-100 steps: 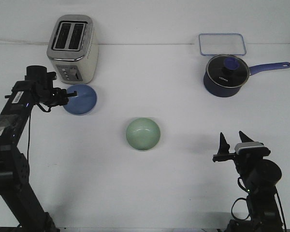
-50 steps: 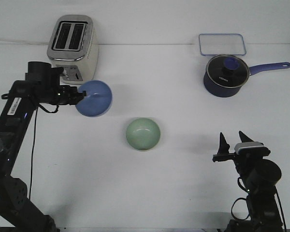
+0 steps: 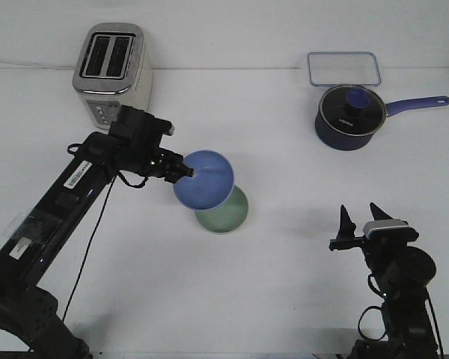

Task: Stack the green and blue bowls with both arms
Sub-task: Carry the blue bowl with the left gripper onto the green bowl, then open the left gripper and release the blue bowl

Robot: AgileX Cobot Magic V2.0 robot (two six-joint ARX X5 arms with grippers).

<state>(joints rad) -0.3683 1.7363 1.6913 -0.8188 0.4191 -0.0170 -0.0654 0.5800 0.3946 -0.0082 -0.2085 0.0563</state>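
Next, I let go of the blue bowl with my left gripper inside the pale green bowl (image 3: 221,206) at the middle of the table.
My left gripper (image 3: 185,170) is shut on the rim of the periwinkle blue bowl (image 3: 205,180) and holds it in the air, just over the pale green bowl (image 3: 229,213). The blue bowl overlaps and hides the green bowl's far left part. The green bowl rests on the table at the middle. My right gripper (image 3: 361,217) is open and empty at the front right, well apart from both bowls.
A silver toaster (image 3: 111,73) stands at the back left. A dark navy saucepan (image 3: 349,117) with a glass lid and long handle stands at the back right, with a clear lidded container (image 3: 343,69) behind it. The table (image 3: 284,284) is white.
My left arm has lifted the blue bowl from beside the toaster and carried it right and forward, to over the green bowl. The right arm has not moved.
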